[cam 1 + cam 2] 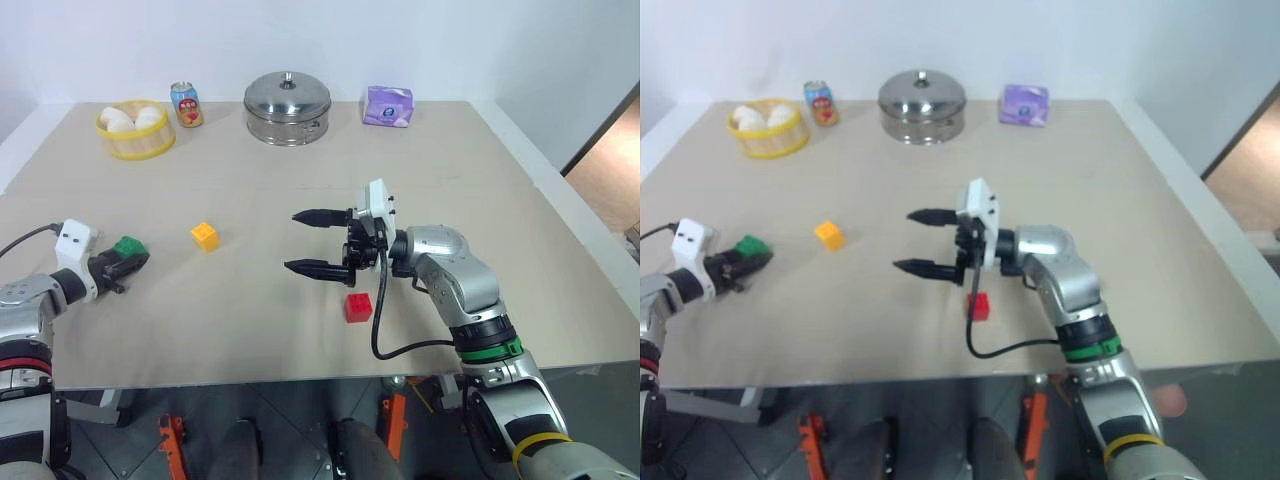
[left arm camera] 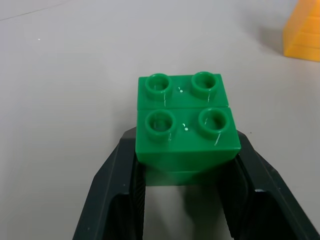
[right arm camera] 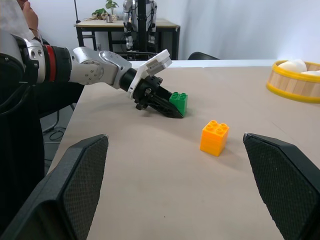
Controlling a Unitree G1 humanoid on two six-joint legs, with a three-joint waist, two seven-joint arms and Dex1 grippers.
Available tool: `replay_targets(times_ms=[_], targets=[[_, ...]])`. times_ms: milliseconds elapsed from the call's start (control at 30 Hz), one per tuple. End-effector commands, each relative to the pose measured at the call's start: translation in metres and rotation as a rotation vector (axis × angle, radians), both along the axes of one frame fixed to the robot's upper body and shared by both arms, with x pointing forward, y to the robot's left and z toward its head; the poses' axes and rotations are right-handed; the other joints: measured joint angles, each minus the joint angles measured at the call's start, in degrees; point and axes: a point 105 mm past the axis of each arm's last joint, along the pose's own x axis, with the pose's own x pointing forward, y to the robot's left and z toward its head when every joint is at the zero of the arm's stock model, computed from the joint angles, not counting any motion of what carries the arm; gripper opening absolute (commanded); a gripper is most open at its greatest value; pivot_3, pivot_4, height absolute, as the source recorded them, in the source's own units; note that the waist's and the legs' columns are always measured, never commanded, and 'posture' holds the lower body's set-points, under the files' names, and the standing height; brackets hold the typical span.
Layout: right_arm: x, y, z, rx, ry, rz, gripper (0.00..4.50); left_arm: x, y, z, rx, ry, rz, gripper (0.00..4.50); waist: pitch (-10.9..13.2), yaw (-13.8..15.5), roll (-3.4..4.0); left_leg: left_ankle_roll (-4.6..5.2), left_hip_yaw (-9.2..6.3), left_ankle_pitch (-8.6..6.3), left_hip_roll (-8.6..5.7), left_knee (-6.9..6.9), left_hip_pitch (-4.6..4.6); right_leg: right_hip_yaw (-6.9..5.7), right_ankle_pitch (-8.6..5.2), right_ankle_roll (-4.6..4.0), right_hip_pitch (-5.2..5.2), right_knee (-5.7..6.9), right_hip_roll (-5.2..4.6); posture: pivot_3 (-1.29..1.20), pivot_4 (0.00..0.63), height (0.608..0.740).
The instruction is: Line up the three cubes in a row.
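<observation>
The robot's left gripper needs to release the green cube on the table (image 1: 306, 309) next to the red cube, toward the side of the yellow cube.
The green cube (image 2: 186, 127) rests on the table at the left, and my left gripper (image 1: 128, 258) is shut on it, a finger (image 2: 112, 192) pressed against each side. The yellow cube (image 1: 205, 236) stands a little to its right, free. The red cube (image 1: 358, 307) sits near the table's front, just below my right forearm. My right gripper (image 1: 292, 241) hovers at mid-table pointing left, open and empty, with the yellow cube (image 3: 214, 137) and the green cube (image 3: 179, 102) ahead of it.
Along the far edge stand a yellow basket of white buns (image 1: 134, 130), a soda can (image 1: 186, 104), a lidded steel pot (image 1: 288, 106) and a purple tissue pack (image 1: 388, 106). The table's front edge (image 1: 300, 378) runs close below the red cube.
</observation>
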Motion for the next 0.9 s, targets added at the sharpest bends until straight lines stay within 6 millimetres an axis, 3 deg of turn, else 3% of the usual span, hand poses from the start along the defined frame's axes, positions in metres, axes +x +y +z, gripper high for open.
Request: replay_targets(times_ms=[33,200,367,533,633,900], targets=[[-0.008,-0.017,0.015,0.006,-0.042,0.023,4.50,-0.007,-0.044,0.036,-0.032,-0.102,-0.237,1.34,0.0,0.1,0.00,-0.01,0.01,0.00,0.00,0.00,-0.03,0.02,-0.01,0.00,-0.02,0.00,-0.01,0.00,0.150,0.739],[-0.020,-0.049,0.014,-0.081,0.011,0.038,4.50,-0.040,-0.130,0.040,-0.045,-0.080,-0.575,1.34,0.0,0.4,-0.02,-0.03,0.04,0.00,-0.04,0.02,-0.14,0.13,-0.12,0.04,-0.03,-0.01,-0.07,0.00,0.150,0.739],[-0.026,-0.073,0.006,-0.181,0.026,0.004,4.50,-0.073,-0.191,0.013,0.029,-0.011,-0.818,1.34,0.0,0.0,-0.01,-0.02,0.26,-0.01,-0.02,0.03,0.01,0.35,-0.13,0.00,-0.08,-0.01,-0.01,0.00,0.150,0.739],[-0.027,-0.082,0.004,-0.194,0.021,-0.051,4.50,-0.078,-0.222,-0.008,0.058,0.027,-0.910,1.34,0.0,-0.5,-0.01,0.03,0.32,0.02,-0.01,0.13,0.13,0.53,0.00,-0.09,-0.08,0.00,0.08,0.00,0.150,0.739],[-0.031,-0.082,0.003,-0.192,0.023,-0.060,4.50,-0.073,-0.238,-0.009,0.057,0.016,-0.933,1.34,0.0,-0.5,-0.01,0.05,0.33,0.03,-0.03,0.23,0.09,0.59,0.04,-0.06,-0.06,0.00,0.08,0.00,0.150,0.739],[-0.037,-0.083,0.001,-0.191,0.036,-0.089,4.50,-0.062,-0.251,-0.007,0.074,-0.004,-0.960,1.34,0.0,-0.6,-0.01,0.06,0.38,0.03,-0.07,0.29,0.06,0.71,0.09,0.04,-0.07,-0.01,0.08,0.00,0.150,0.739]])
